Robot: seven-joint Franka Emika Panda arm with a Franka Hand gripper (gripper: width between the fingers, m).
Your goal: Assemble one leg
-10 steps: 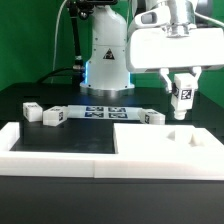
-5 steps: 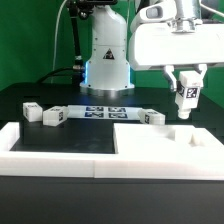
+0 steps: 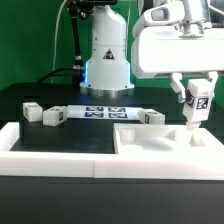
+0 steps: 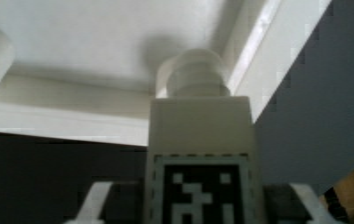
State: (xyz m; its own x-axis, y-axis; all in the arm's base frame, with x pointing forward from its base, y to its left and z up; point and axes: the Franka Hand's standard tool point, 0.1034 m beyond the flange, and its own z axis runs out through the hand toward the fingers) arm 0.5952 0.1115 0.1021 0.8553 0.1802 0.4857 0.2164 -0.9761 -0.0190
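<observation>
The leg, now held upright just above the plate, will be let go by my gripper upright on the large flat white plate (image 3: 202,146), near the plate's edge below the leg's peg.
My gripper (image 3: 195,97) is shut on the leg (image 3: 197,104), a small white post with a black-and-white tag, at the exterior view's right. It holds the leg upright, with its lower peg just above the far right part of the large flat white plate (image 3: 165,148). In the wrist view the leg (image 4: 202,130) fills the middle, tag facing the camera, and its round peg (image 4: 195,75) points at the plate (image 4: 85,60) near its edge. Both fingers flank the tag.
Two loose white legs (image 3: 32,111) (image 3: 55,116) lie at the exterior view's left, and another leg (image 3: 152,117) near the middle. The marker board (image 3: 105,112) lies at the back. A white wall (image 3: 50,145) borders the front. The robot base (image 3: 107,55) stands behind.
My gripper has carried the leg to the exterior view's right, toward the plate's far right corner.
</observation>
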